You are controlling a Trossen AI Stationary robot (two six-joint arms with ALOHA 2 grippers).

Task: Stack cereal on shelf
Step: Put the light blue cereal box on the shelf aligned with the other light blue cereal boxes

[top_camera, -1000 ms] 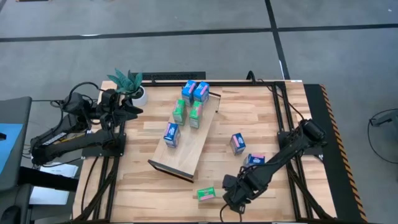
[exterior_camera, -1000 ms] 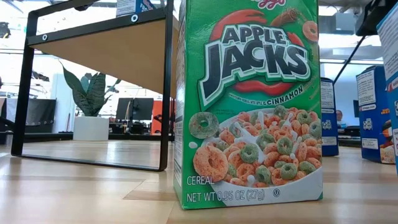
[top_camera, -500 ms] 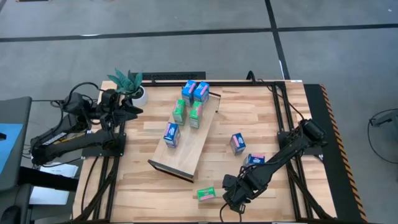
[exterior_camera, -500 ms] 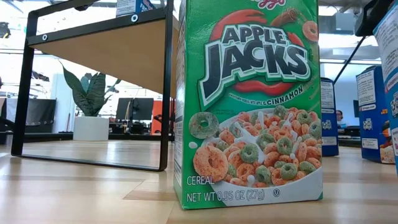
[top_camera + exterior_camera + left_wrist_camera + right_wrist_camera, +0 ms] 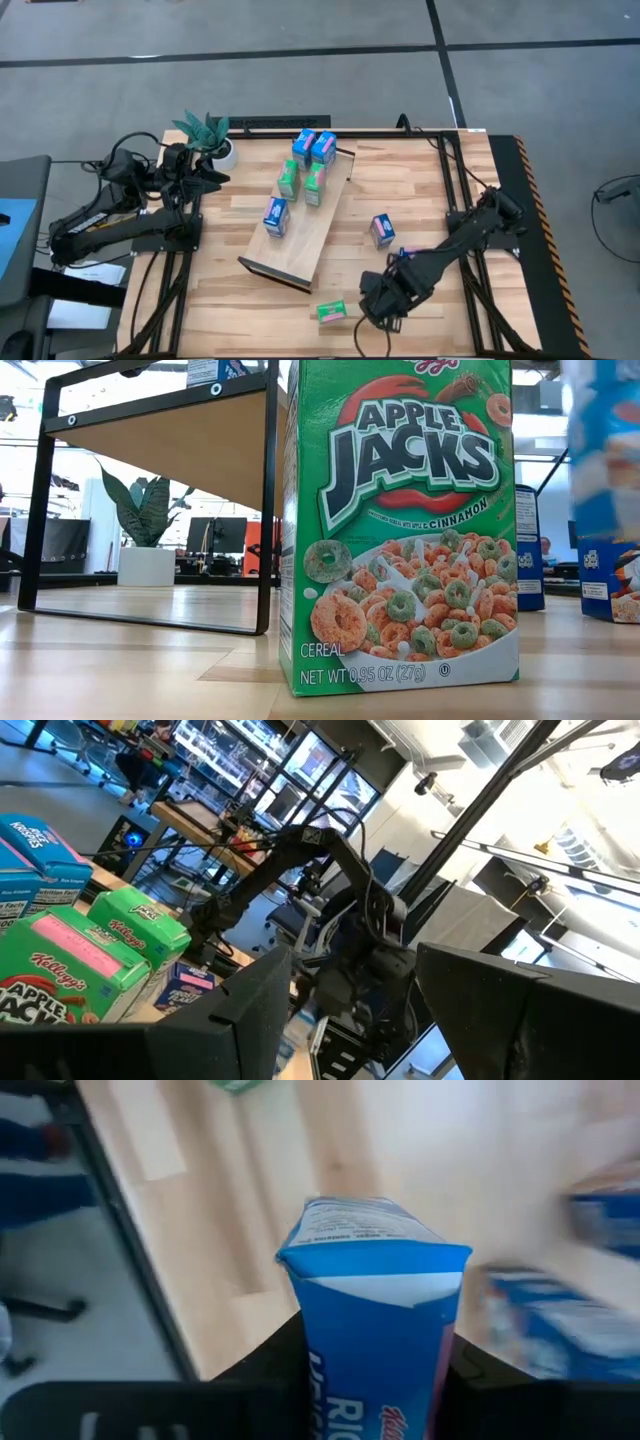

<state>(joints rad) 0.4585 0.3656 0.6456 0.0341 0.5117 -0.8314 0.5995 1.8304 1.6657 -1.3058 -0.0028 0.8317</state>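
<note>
I need to use my right gripper to set the blue carton, now held near the front edge, down next to the blue cartons at the shelf's far end [image 5: 338, 173].
The shelf [image 5: 300, 228], a light-wood board with dark end pieces, lies slantwise mid-table and carries several blue and green cereal cartons [image 5: 314, 150]. A green carton [image 5: 332, 311] stands near the front edge and fills the low view [image 5: 400, 530]. Two blue cartons [image 5: 382, 230] stand loose right of the shelf. My right gripper [image 5: 382, 303] is near the front edge, shut on a blue carton [image 5: 375, 1310], blurred in the low view [image 5: 600, 440]. At the far left my left gripper [image 5: 350, 990] waits open. My right gripper pinches the blue carton between its two fingers [image 5: 285, 1355], one on each of two opposite sides [image 5: 310, 1330]. It comes from above, pointing down. The carton's far end [image 5: 365, 1230] points at the table, and the carton hangs upright, clear of the tabletop.
A potted plant [image 5: 210, 135] stands at the far left corner beside my left arm. In the low view the shelf's dark frame [image 5: 268, 500] rises left of the green carton, and other blue cartons [image 5: 610, 580] stand behind on the right. Bare wood lies along the front left.
My right gripper has gone up and slightly toward the far edge. The blue carton, which stood on the table at the low view's right edge, is now lifted clear, uncovering another blue carton behind it.
</note>
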